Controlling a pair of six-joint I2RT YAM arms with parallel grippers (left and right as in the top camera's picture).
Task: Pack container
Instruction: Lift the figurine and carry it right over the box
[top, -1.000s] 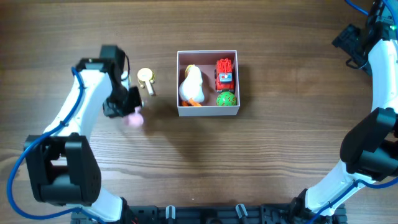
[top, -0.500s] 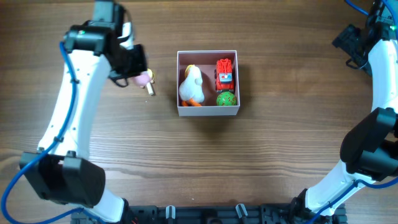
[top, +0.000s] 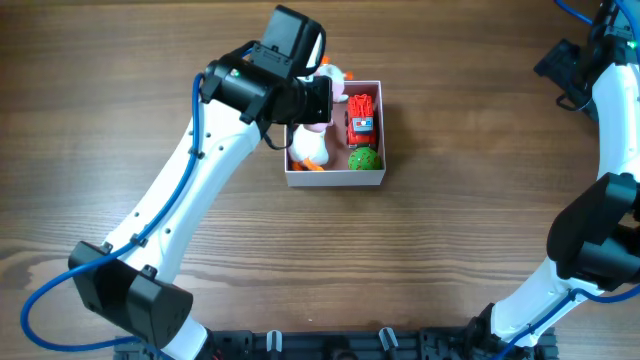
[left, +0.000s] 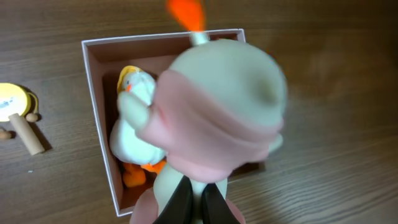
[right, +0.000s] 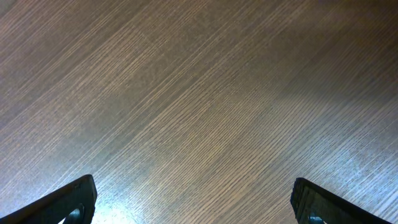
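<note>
The robot's left gripper will release the pale pink-banded soft toy between the white duck toy and the green ball (top: 335, 148). The soft toy now hangs above the duck.
The container (top: 335, 183) is a small white-walled box with a pink inside, at the table's middle. In it lie a white duck toy (top: 312, 150), a red truck (top: 361, 118) and a green ball (top: 364, 158). My left gripper (left: 198, 199) is shut on a pale, pink-banded soft toy (left: 217, 106) with an orange tip. It hangs over the container's left half, above the duck (left: 134, 118). The toy's top peeks out past the wrist (top: 335, 78) at the box's far wall. My right gripper (right: 196, 202) stands open over bare wood, nothing between its fingers.
A small yellow wooden toy (left: 15, 106) with a peg handle lies on the table left of the container's wall (left: 93, 118). The right arm (top: 600, 90) stays at the far right edge of the table.
The left arm has lifted the pink toy from the table's left side and swung it right, past the yellow toy, until it is over the container. The right arm has not moved.
</note>
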